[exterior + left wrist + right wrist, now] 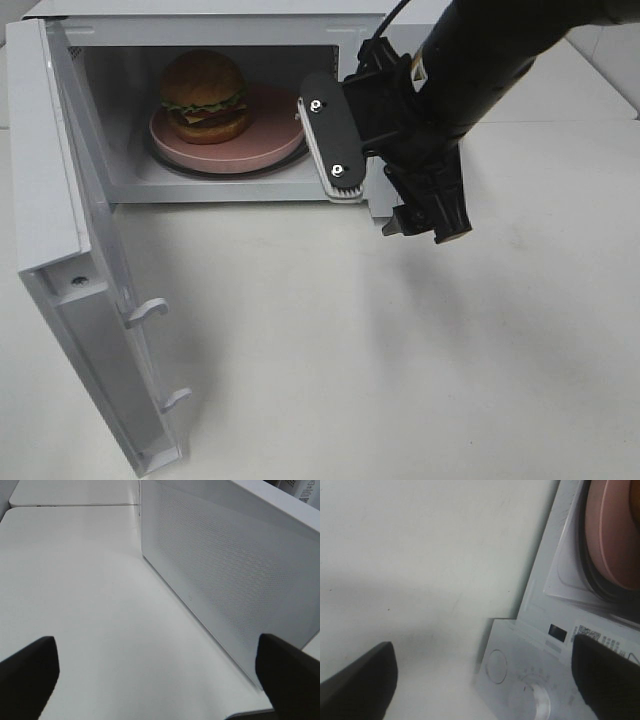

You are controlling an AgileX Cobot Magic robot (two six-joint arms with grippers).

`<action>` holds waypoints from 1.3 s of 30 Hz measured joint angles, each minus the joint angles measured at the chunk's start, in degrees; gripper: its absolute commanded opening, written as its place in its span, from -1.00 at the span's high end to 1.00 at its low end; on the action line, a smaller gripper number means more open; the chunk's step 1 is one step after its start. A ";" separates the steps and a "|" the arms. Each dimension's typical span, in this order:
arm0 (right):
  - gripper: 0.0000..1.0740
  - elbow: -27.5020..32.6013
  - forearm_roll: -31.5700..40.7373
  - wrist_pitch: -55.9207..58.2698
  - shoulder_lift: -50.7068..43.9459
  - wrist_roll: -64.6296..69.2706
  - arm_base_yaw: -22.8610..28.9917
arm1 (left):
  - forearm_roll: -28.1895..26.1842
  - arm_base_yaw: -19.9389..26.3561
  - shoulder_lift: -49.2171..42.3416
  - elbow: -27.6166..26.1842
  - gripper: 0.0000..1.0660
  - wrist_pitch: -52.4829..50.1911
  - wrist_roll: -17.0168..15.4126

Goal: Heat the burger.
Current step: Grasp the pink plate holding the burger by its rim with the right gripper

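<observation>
I need to next move my right gripper to the pink plate's near-side rim [257, 165] [603, 566], at the open front of the microwave below the burger, and close it there.
The burger [205, 95] sits on a round pink plate [270, 145] inside the open microwave [200, 25], toward the left of the cavity. My right gripper [385, 185] hangs in front of the microwave's right side, outside the cavity, with jaws wide apart and nothing between them. The right wrist view shows this gripper [482, 680] open above the control panel dial [540, 700], with the plate's edge [615, 540] in the cavity. My left gripper [160, 680] is open and empty beside the microwave's open door [225, 575]; it is out of the exterior view.
The microwave door [80, 280] stands swung open to the left, with its latch hooks [150, 312] facing the white table [400, 360]. A second white table [70, 492] lies beyond a seam in the left wrist view.
</observation>
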 measured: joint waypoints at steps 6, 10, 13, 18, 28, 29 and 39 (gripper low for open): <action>-0.65 -4.24 -0.40 -1.15 3.84 1.89 1.15 | 0.00 0.00 0.00 0.00 -0.88 0.00 0.00; -0.63 -6.13 -0.40 -1.20 5.90 2.06 1.83 | 0.00 0.00 0.00 0.00 -0.88 0.00 0.00; -0.62 -9.05 -0.40 -1.26 8.31 2.06 2.52 | 0.00 0.00 0.00 0.00 -0.88 0.00 0.00; -0.60 -11.86 -0.34 -1.26 11.06 2.69 2.58 | 0.00 0.00 0.00 0.00 -0.88 0.00 0.00; -0.57 -18.11 -0.34 -2.58 16.67 4.70 2.58 | 0.00 0.00 0.00 0.00 -0.88 0.00 0.00; -0.56 -18.56 -0.34 -2.58 17.13 4.81 2.58 | 0.00 0.00 0.00 0.00 -0.88 0.00 0.00; -0.54 -25.10 -0.40 -2.64 22.98 5.84 2.58 | 0.00 0.00 0.00 0.00 -0.88 0.00 0.00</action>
